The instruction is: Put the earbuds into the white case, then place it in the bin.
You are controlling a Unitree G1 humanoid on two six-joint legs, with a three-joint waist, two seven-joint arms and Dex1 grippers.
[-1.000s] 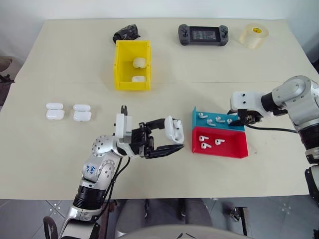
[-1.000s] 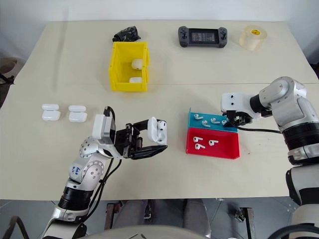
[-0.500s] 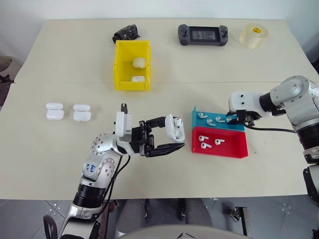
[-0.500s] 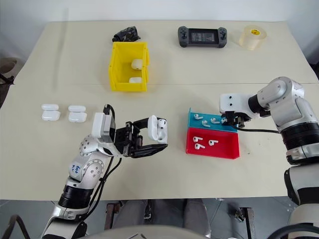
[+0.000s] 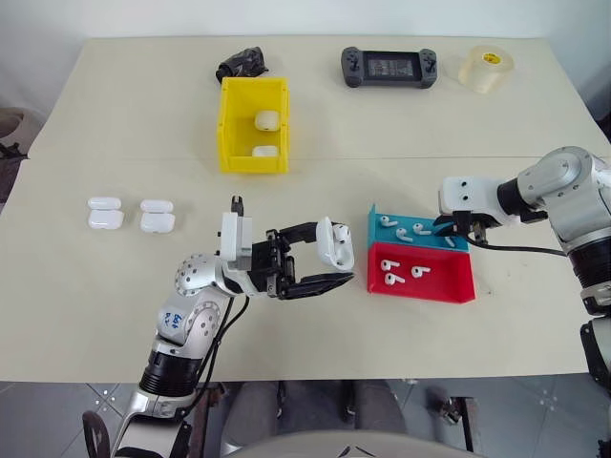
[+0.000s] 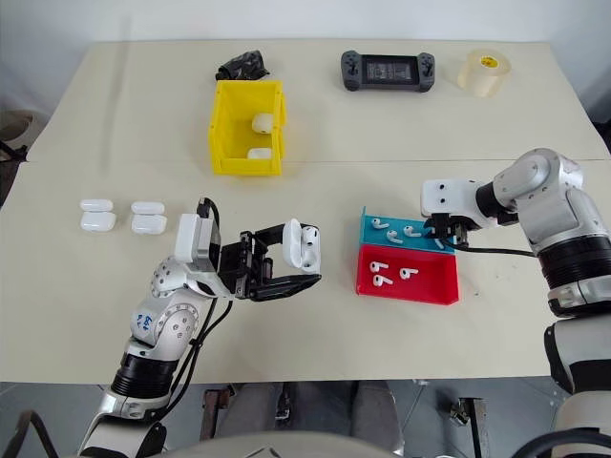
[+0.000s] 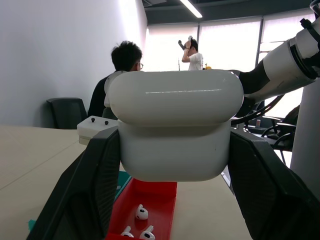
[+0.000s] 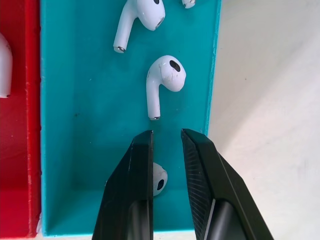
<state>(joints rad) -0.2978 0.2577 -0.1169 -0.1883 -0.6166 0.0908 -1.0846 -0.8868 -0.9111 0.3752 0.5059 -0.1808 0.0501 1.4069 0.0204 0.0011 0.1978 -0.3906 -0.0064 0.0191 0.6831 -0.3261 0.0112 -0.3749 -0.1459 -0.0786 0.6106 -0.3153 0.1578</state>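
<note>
The earbud's stem lies just past the narrow gap of the robot's right gripper, so that gripper should open wider, move farther along the blue tray and take the earbud's rounded head (image 8: 171, 74).
My left gripper (image 5: 336, 256) is shut on the white case (image 5: 334, 243), held above the table left of the trays; the case (image 7: 175, 132) sits between both fingers. My right gripper (image 5: 449, 229) points down into the low blue tray (image 5: 427, 240), where several earbuds (image 5: 406, 233) lie. Its fingers (image 8: 142, 165) stand open with a narrow gap. One earbud (image 8: 161, 85) lies just past the tips and another earbud (image 8: 160, 179) is partly hidden by a finger. The yellow bin (image 5: 229, 124) stands farther back on the left, with two white cases inside.
A low red tray (image 5: 449, 279) with three earbuds adjoins the blue one. Two more white cases (image 5: 105, 214) (image 5: 157, 216) lie at the left. A game controller (image 5: 389, 67), a tape roll (image 5: 486, 68) and a black object (image 5: 241, 64) line the far edge.
My right gripper's fingers have drawn closer together over the blue tray. The left gripper and the case have stayed where they were.
</note>
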